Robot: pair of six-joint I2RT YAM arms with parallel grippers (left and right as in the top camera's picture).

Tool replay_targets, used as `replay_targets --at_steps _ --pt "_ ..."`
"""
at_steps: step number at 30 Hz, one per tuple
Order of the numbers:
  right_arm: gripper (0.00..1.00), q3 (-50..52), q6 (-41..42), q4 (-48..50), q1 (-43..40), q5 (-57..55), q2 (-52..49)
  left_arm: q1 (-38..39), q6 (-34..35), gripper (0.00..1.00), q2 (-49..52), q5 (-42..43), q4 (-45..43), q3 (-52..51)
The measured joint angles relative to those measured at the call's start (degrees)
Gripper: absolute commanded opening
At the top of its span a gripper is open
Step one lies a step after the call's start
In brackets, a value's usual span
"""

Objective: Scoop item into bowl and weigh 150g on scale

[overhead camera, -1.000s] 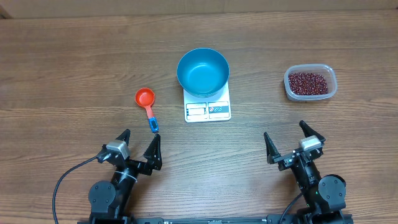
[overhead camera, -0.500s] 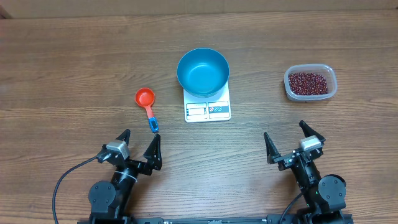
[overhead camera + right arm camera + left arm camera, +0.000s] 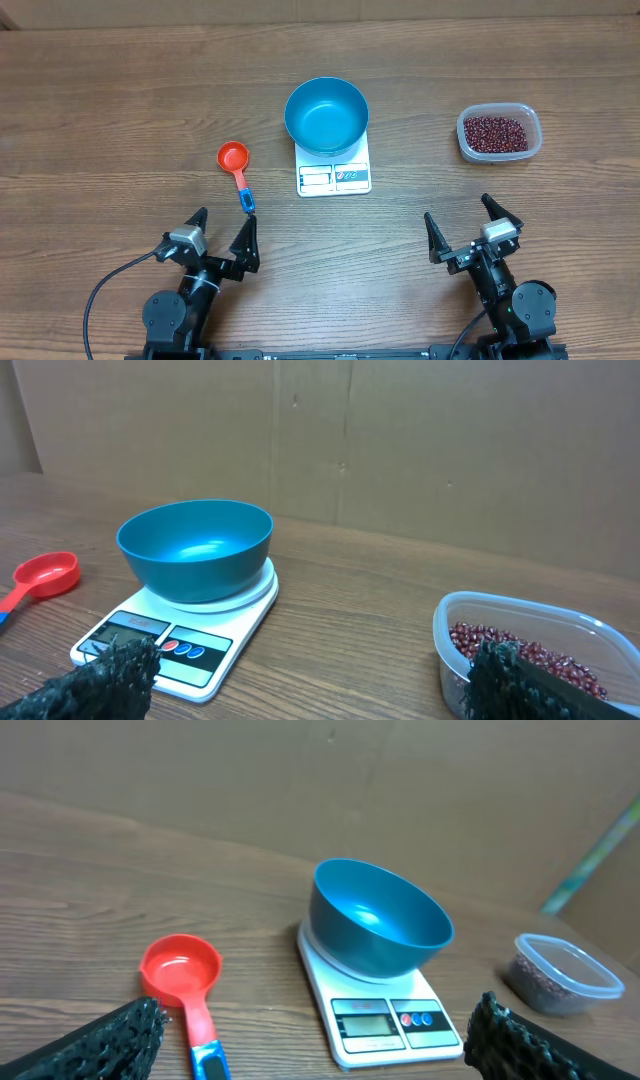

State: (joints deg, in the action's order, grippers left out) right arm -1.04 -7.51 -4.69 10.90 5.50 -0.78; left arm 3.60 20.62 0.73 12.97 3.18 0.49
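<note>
I will close my left gripper on the red part of the scoop's handle (image 3: 241, 180) (image 3: 197, 1018), between the round end of the scoop and the blue end of the handle.
An empty bright blue bowl (image 3: 326, 114) (image 3: 378, 917) (image 3: 195, 547) stands on the white scale (image 3: 335, 177) (image 3: 385, 1023) (image 3: 160, 644) at the table's middle. The item, dark red beans (image 3: 496, 132) (image 3: 530, 658), fills a clear plastic tub (image 3: 499, 133) (image 3: 561, 972) at the right. A red scoop (image 3: 236, 167) (image 3: 186, 980) with a blue handle end lies left of the scale. My left gripper (image 3: 222, 236) (image 3: 318, 1038) is open near the front edge, just below the scoop's handle. My right gripper (image 3: 463, 228) (image 3: 312, 680) is open at the front right, holding nothing.
A brown cardboard wall (image 3: 400, 450) stands behind the wooden table (image 3: 120, 110). Black cables trail from the arm bases at the front edge.
</note>
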Motion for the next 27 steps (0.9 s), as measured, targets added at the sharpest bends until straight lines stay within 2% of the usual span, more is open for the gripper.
replay_targets --at_steps 12,18,22,27 --pt "1.00 0.00 0.02 0.00 0.02 0.00 0.00 0.00 0.02 1.00 0.00 -2.25 -0.07 0.00" --pt "1.00 0.00 0.00 0.00 0.02 0.00 0.00 0.00 0.74 1.00 0.00 1.77 -0.96 0.02" --pt "1.00 0.00 0.02 0.02 0.00 0.00 0.00 0.00 1.33 1.00 0.11 3.19 7.10 3.21" --pt "1.00 0.00 0.00 0.02 0.02 0.00 0.00 0.00 -0.90 1.00 6.21 1.46 19.80 16.41"
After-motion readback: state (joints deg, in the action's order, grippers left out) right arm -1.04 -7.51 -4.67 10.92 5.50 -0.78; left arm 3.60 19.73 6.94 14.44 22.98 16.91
